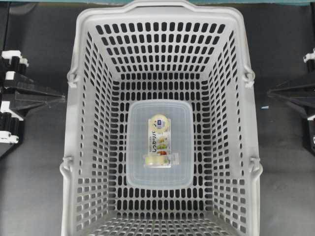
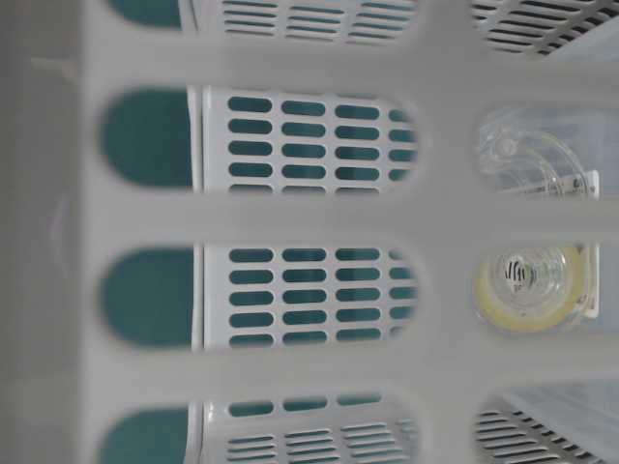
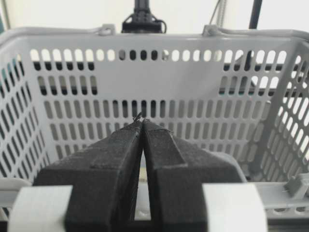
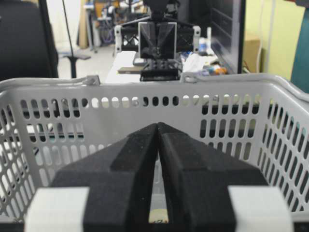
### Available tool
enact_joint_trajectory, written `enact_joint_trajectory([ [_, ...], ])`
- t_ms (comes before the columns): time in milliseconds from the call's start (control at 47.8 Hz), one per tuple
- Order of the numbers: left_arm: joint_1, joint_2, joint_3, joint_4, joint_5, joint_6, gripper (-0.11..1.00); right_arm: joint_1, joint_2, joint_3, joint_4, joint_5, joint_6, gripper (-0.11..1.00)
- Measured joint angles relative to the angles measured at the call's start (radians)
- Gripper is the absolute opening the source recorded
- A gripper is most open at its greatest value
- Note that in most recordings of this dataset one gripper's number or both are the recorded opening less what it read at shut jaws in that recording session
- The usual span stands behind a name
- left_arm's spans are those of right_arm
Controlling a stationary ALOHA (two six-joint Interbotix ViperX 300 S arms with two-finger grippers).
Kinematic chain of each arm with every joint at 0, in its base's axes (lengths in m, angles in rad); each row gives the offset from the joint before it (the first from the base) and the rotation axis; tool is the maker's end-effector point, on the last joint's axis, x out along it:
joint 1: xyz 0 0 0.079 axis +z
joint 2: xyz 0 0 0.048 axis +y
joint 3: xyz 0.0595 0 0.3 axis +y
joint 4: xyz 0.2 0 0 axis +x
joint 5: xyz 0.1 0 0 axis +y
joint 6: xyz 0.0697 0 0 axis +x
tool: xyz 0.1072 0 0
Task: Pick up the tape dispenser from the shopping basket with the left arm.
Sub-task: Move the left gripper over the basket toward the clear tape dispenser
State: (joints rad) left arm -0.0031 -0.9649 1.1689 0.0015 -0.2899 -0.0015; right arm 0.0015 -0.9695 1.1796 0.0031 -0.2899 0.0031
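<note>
The robot's left gripper should next move to the pale roll end [image 1: 153, 160] of the tape dispenser and close there, opposite the dispenser's clear toothed end.
The tape dispenser [image 1: 160, 141], a small clear plastic holder with a pale tape roll at its left end, lies over a white printed label in the light-grey shopping basket [image 1: 78, 59]. It rests on a clear rounded tray [image 1: 140, 162]. Its roll shows through a slot in the table-level view [image 2: 527, 288]. My left gripper [image 1: 62, 98] is outside the basket's left wall, shut and empty, with its tips touching in the left wrist view [image 3: 142, 121]. My right gripper [image 1: 269, 93] is outside the right wall, shut and empty [image 4: 158, 124].
The basket's tall slotted walls [image 3: 159, 36] stand between each gripper and the tape dispenser. Handle hinges [image 1: 73, 76] sit on the rim. The opposite arm [image 4: 157, 38] shows beyond the far wall in the right wrist view. Dark tabletop [image 1: 29, 187] lies on both sides.
</note>
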Motion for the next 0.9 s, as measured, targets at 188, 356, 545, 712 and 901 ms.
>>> enact_joint_trajectory([
  [188, 0.000, 0.008, -0.087, 0.035, 0.161, -0.044, 0.00, 0.000, -0.002, -0.002, 0.012, 0.035, 0.014, 0.00],
  [356, -0.040, 0.074, -0.230, 0.038, 0.365, -0.078, 0.00, 0.002, -0.008, -0.029, 0.015, 0.153, 0.058, 0.00],
  [545, -0.098, 0.221, -0.399, 0.038, 0.561, -0.087, 0.00, 0.002, -0.031, -0.055, 0.015, 0.293, 0.063, 0.00],
  [712, -0.098, 0.342, -0.506, 0.038, 0.676, -0.087, 0.00, 0.003, -0.064, -0.058, 0.015, 0.360, 0.063, 0.00],
  [901, -0.129, 0.462, -0.618, 0.040, 0.752, -0.095, 0.00, 0.003, -0.078, -0.061, 0.015, 0.383, 0.061, 0.07],
])
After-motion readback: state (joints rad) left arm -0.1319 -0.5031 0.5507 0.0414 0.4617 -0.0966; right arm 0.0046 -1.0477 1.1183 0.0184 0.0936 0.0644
